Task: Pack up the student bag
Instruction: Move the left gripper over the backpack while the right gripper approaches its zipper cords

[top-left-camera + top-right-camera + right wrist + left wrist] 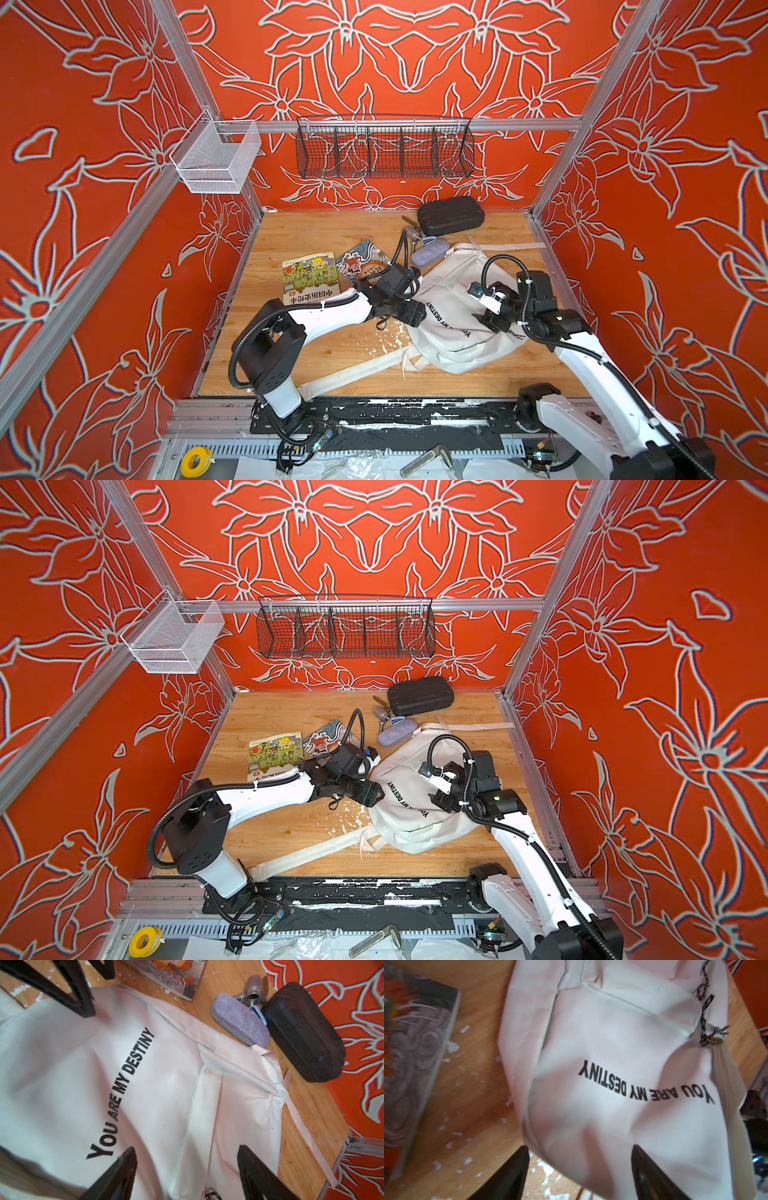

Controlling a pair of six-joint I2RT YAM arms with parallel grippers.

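Observation:
The student bag lies at a slant to the table's edge, so the robot's left gripper needs to grab the bag's edge (418, 344) next to the white strap and pull the bag square before packing.
The student bag (453, 332) (409, 816) is a white fabric backpack lying flat on the wooden table, with its black "YOU ARE MY DESTINY" print facing up. My left gripper (417, 321) (374, 796) hangs open at the bag's left edge. In the left wrist view the left gripper (579, 1149) has one finger over the bare table and the other over the bag (612, 1088). My right gripper (485, 321) (438, 803) hovers open over the bag's right half. In the right wrist view the right gripper (186, 1149) straddles a fabric fold of the bag (145, 1088). A black zipper cord (705, 1014) lies by the front pocket.
Two picture books (309, 276) (362, 259) lie left of the bag. A lavender pouch (430, 253), a metal fitting (413, 235) and a black hard case (451, 216) sit behind it. White straps (345, 374) (507, 246) trail across the table. A black wire basket (384, 151) and a white one (216, 160) hang above.

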